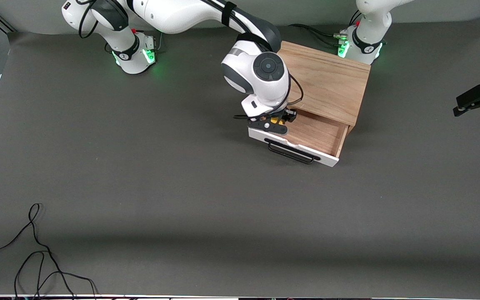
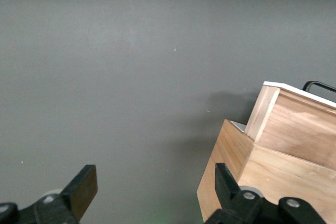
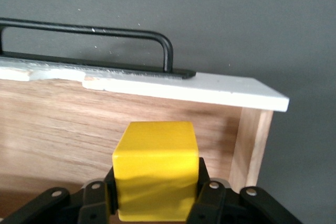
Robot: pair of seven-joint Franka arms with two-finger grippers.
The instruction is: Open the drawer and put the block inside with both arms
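Observation:
My right gripper has the yellow block. Next, I set it down with that gripper on the drawer's wood bottom just behind the drawer's white front panel (image 1: 278, 125) (image 3: 156, 166).
The light oak cabinet (image 1: 327, 79) stands near the left arm's base. Its drawer (image 1: 321, 134) is pulled open toward the front camera, showing the white front panel (image 1: 294, 146) and black bar handle (image 1: 292, 153). My right gripper (image 1: 276, 122) is shut on the yellow block (image 1: 281, 121) and holds it over the drawer's inside, at the end toward the right arm. In the right wrist view the block (image 3: 156, 166) sits between the fingers (image 3: 210, 198), above the wood floor just inside the front panel (image 3: 210, 87). My left gripper (image 2: 153, 190) is open and empty over bare table beside the cabinet (image 2: 294, 171).
A loose black cable (image 1: 36, 258) lies on the grey mat near the front camera at the right arm's end. A black clamp-like fixture (image 1: 479, 100) juts in at the table's edge at the left arm's end.

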